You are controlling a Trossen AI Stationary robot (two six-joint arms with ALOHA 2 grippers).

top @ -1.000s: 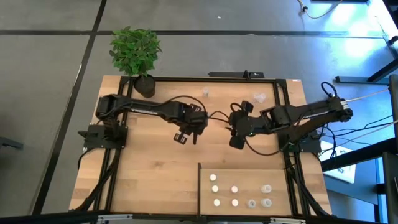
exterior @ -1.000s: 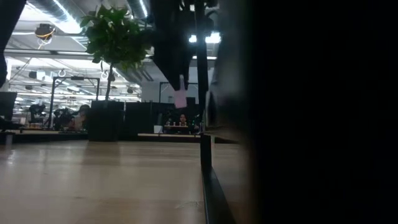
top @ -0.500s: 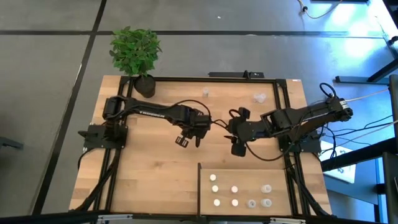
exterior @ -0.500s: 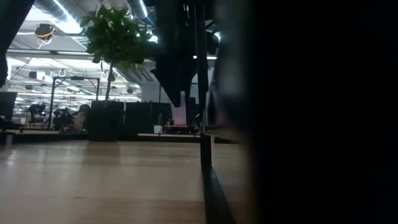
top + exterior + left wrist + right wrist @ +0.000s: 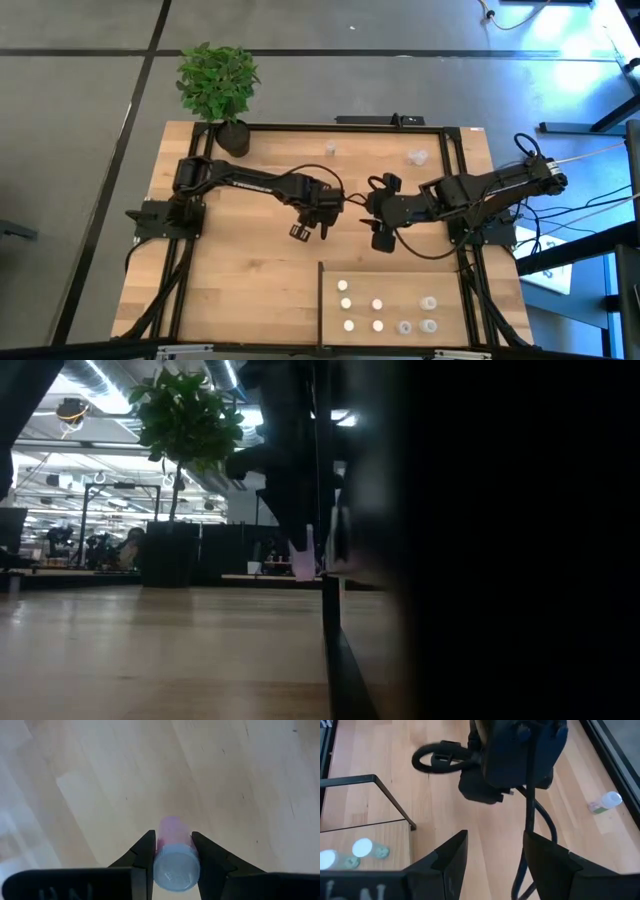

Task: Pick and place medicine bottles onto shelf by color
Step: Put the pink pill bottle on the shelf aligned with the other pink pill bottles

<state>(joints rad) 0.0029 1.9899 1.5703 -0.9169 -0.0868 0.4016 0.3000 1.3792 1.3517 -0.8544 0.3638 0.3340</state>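
The robot's left gripper will set the pink medicine bottle down on the bare wood (image 5: 317, 239) (image 5: 188, 805) just beyond the shelf's black-edged corner.
My left gripper (image 5: 310, 229) hangs above the middle of the wooden table, shut on a small pink medicine bottle (image 5: 172, 827) with a pale cap (image 5: 176, 867). In the low view the bottle (image 5: 304, 552) shows below the dark fingers, above the tabletop. My right gripper (image 5: 380, 238) stands open a little to the right of it, holding nothing. The shelf (image 5: 400, 285), a pale panel with a black edge, lies at the near right. On it stand several white-capped bottles (image 5: 346, 303) and three translucent ones (image 5: 428, 303). My left gripper pinches the pink bottle's two sides just under the cap (image 5: 159, 851) between its two fingers. The fingers come from above and point steeply down. The bottle hangs cap-up, its pink bottom (image 5: 304, 565) clear of the table.
Two more bottles (image 5: 330, 149) (image 5: 417, 156) sit near the table's far edge; one (image 5: 605, 802) lies on its side. A potted plant (image 5: 218, 85) stands at the far left corner. A black frame (image 5: 455, 200) borders the table. Bare wood lies left of the shelf.
My left gripper has sunk toward the table and drifted toward its near right, carrying the pink bottle, which stays cap-up and clear of the wood. Its fingers have stayed shut on the bottle.
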